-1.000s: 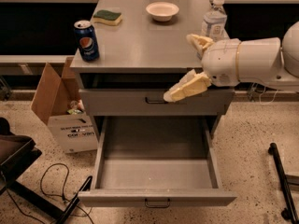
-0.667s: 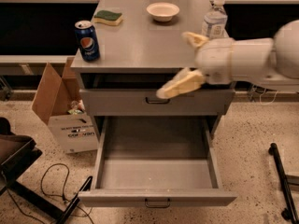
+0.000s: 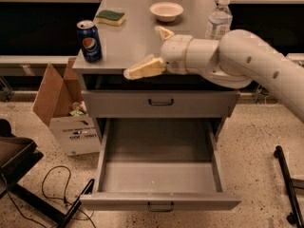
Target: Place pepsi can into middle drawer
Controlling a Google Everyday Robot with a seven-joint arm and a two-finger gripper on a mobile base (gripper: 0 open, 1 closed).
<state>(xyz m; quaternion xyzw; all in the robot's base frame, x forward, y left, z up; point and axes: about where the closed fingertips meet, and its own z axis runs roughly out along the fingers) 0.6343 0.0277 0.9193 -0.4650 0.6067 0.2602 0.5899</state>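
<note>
I should grip the upper half of the pepsi can (image 3: 89,37), just below its silver top.
The pepsi can (image 3: 89,41), dark blue with a round logo and silver top, stands upright at the front left corner of the grey cabinet top (image 3: 137,42). The middle drawer (image 3: 159,175) is pulled out wide and its flat tray holds nothing. My gripper (image 3: 149,51) hangs over the front middle of the cabinet top, to the right of the can and apart from it. It is open and holds nothing: one cream finger (image 3: 142,69) points toward the can, the other finger (image 3: 165,33) points up and back.
A green sponge (image 3: 110,17), a white bowl (image 3: 166,11) and a clear water bottle (image 3: 218,19) stand on the cabinet top. The upper drawer front (image 3: 160,102) is shut. An open cardboard box (image 3: 66,110) stands on the floor at left, with cables and a black frame (image 3: 28,194) nearby.
My gripper has moved left and back, to over the front middle of the cabinet top, closer to the can. The can and the drawer have not moved.
</note>
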